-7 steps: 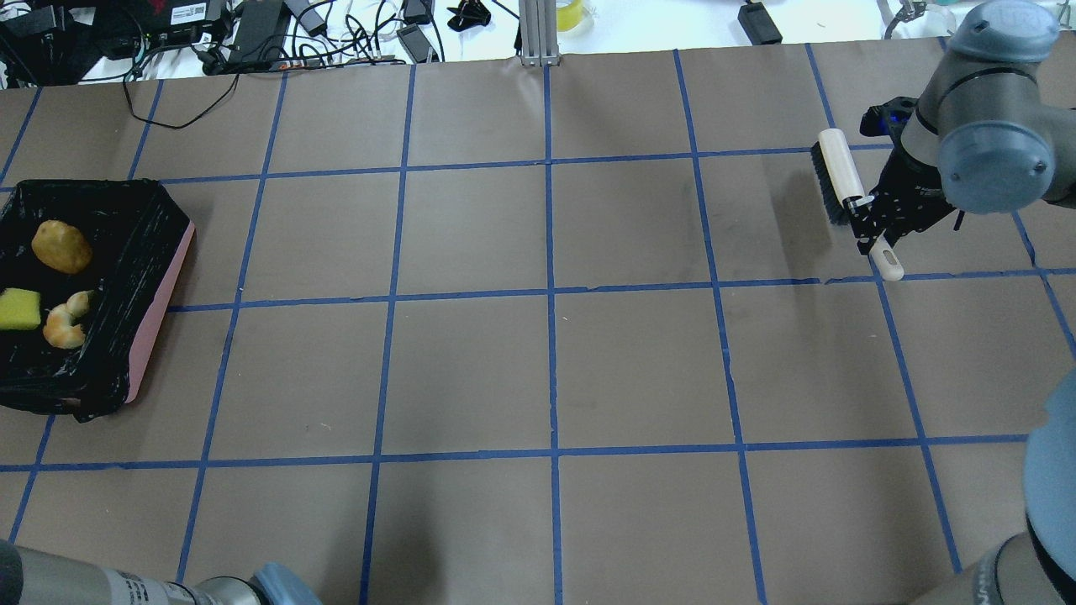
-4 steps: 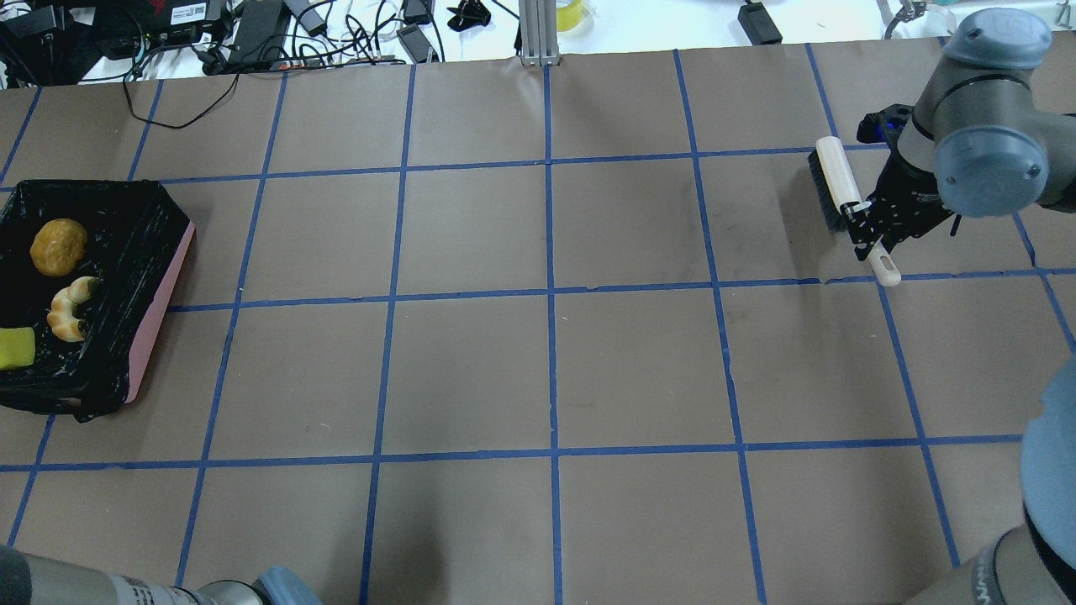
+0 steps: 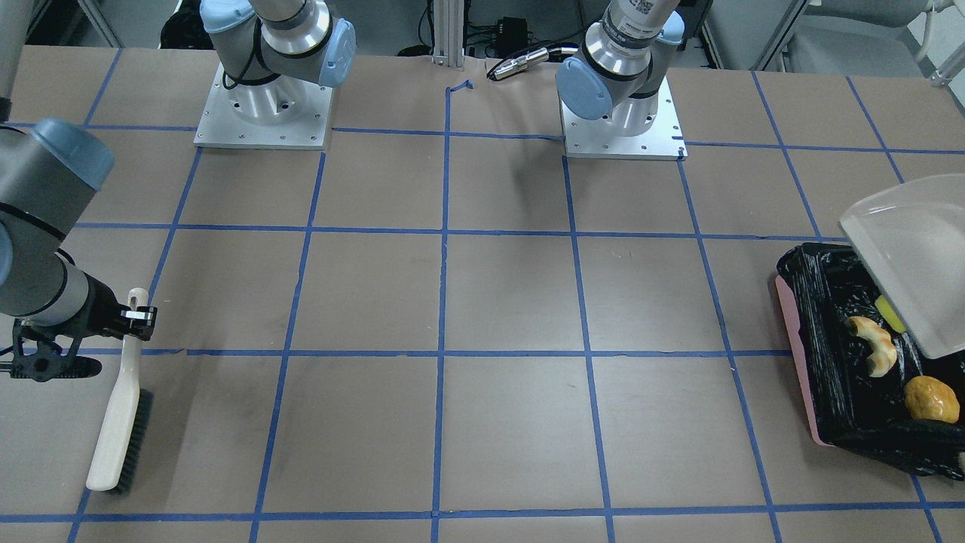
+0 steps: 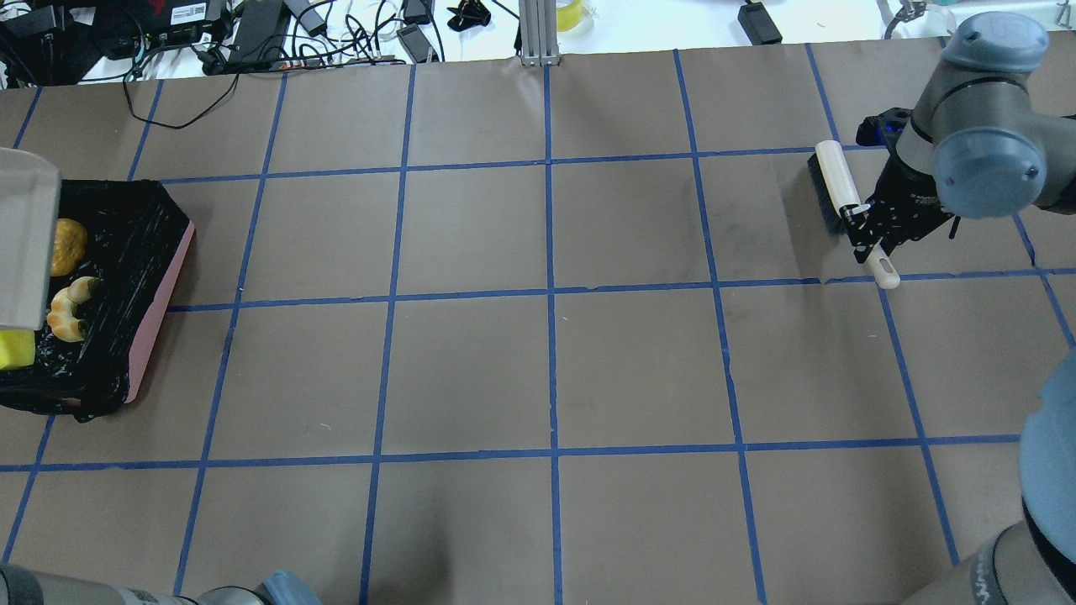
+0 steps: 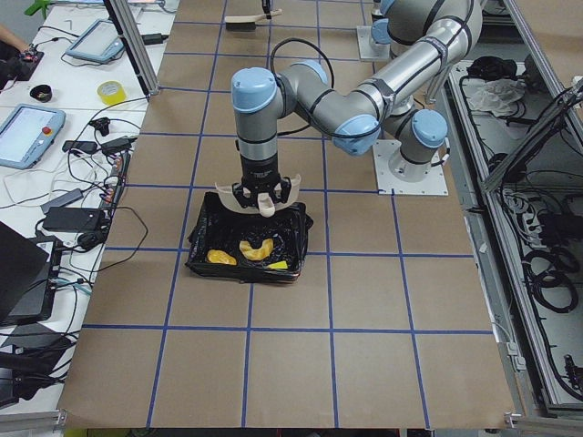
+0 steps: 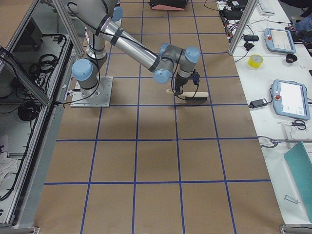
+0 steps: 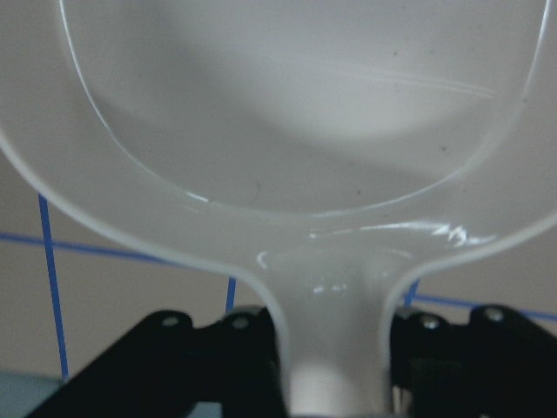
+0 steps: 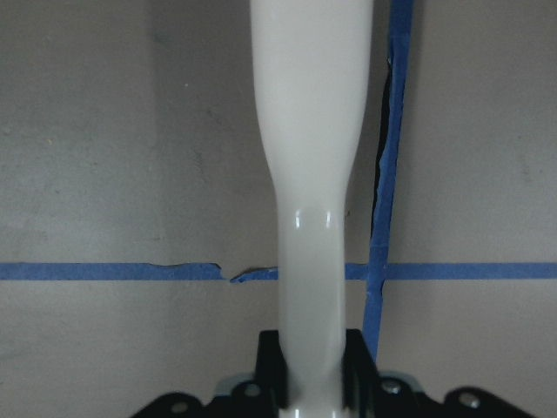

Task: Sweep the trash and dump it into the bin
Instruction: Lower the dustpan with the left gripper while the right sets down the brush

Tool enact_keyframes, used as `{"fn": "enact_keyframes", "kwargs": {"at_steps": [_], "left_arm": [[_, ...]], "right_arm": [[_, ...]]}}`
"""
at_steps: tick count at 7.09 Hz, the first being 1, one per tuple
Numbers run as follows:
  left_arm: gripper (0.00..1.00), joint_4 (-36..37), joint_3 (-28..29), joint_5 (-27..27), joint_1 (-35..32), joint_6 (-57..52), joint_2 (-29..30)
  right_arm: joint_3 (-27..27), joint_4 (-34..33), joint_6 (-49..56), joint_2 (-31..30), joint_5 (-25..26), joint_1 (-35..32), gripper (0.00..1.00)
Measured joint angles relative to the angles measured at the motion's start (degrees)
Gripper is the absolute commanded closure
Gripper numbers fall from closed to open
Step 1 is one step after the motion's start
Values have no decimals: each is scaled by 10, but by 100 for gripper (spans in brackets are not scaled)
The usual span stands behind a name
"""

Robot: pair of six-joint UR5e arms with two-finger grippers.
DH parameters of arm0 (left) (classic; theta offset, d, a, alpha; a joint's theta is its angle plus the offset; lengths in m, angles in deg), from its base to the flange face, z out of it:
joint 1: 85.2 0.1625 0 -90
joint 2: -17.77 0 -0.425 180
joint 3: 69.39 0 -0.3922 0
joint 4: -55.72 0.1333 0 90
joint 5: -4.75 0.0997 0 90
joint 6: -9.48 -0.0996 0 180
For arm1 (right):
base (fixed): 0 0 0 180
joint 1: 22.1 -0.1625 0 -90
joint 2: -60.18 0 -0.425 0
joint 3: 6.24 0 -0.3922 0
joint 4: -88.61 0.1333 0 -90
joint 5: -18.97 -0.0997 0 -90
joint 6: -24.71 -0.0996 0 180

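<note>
My left gripper will let go of the cream-white dustpan on the table [image 3: 624, 424] between the brush and pink bin, closer to the bin.
The pink bin [image 4: 160, 277] with its black bag sits at the table's left end and also shows in the front view [image 3: 791, 332]. Inside lie the orange-yellow lump [image 4: 67, 246], the cream crescent slice [image 4: 69, 309] and the yellow wedge [image 4: 15, 349]. My left gripper [image 7: 335, 361] is shut on the handle of the cream-white dustpan [image 4: 25, 244], which hangs tilted over the bin and hides part of it. My right gripper [image 4: 870, 227] is shut on the handle of a cream brush [image 4: 836, 181] at the far right, bristles just above the table.
Cables, power bricks and a tape roll lie on the white bench beyond the table's far edge [image 4: 252, 34]. An aluminium post [image 4: 538, 34] stands at the far middle. The two arm bases [image 3: 264, 105] [image 3: 622, 113] sit on the robot's side.
The dustpan has come into the overhead view above the bin. The three pieces shifted inside the bin, the wedge sliding toward the near edge. The right gripper and brush barely moved.
</note>
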Motion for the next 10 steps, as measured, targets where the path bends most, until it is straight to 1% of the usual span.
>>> {"fn": "enact_keyframes", "kwargs": {"at_steps": [1, 2, 3, 4, 5, 6, 7, 8, 10], "left_arm": [[100, -30, -1, -35, -39, 9, 0], [100, -51, -3, -75, -83, 27, 7], [100, -61, -6, -113, -128, 44, 23], [100, -54, -8, -131, -170, 66, 43], [100, -38, -10, -141, -202, 94, 66], [100, -9, -14, -152, -223, 114, 93], [100, 34, -28, -159, -241, 129, 119], [100, 84, -50, -161, -256, 143, 139], [100, 153, -74, -165, -273, 152, 166]], "right_arm": [[0, 0, 0, 0, 0, 0, 37], [0, 0, 0, 1, 0, 0, 35], [0, 0, -1, 1, -1, 0, 31], [-1, -2, -2, 1, -1, 0, 24], [-2, -2, -3, 0, 0, 0, 4], [-6, -2, -3, -4, 0, 0, 0], [-20, 2, -4, -15, 2, 0, 0], [-52, 35, -5, -32, 6, 0, 0], [-145, 163, -9, -77, 4, -11, 0]]}}
